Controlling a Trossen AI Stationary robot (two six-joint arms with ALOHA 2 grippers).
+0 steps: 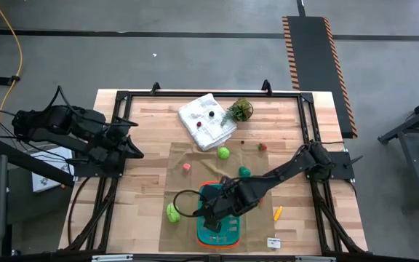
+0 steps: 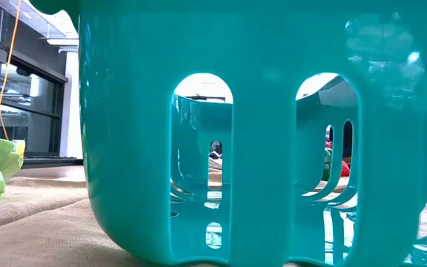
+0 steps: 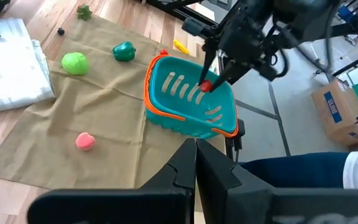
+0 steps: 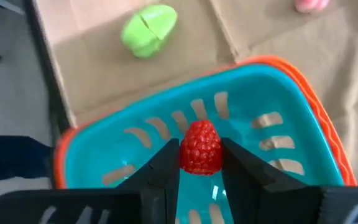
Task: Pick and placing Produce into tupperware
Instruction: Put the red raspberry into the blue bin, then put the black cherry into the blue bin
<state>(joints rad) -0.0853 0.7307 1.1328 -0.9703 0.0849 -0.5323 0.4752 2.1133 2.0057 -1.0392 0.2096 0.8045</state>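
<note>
I need to set the raspberry down with my right gripper on the middle of the teal basket's slotted bottom (image 1: 217, 216) (image 4: 210, 160).
The tupperware (image 1: 228, 231) is a teal basket with an orange rim (image 4: 303, 81), standing on a tan cloth near the table's front edge. My right gripper (image 4: 199, 158) reaches down into its mouth, shut on a small red raspberry (image 4: 200, 142). Loose produce lies on the cloth: a light green piece (image 1: 172, 212) left of the basket, a pink one (image 1: 187, 167), a round green one (image 1: 224, 153), a dark green one (image 1: 244, 172) and a small red one (image 1: 262, 147). My left gripper (image 3: 196, 168) waits shut over the table's left edge. My right gripper pinches the raspberry's two sides (image 4: 185, 152) between its two fingers (image 4: 166, 163). The fingers slant down from the table's right side. The berry hangs inside the basket's rim, over the slotted bottom (image 4: 166, 127); whether it touches the bottom I cannot tell.
A folded white cloth (image 1: 206, 120) and a leafy potted plant (image 1: 239, 110) sit at the table's far side. A yellow-orange piece (image 1: 277, 212) lies right of the basket. A black frame (image 1: 195, 94) runs along the table's edges. The basket's wall (image 2: 273, 148) fills the low view.
</note>
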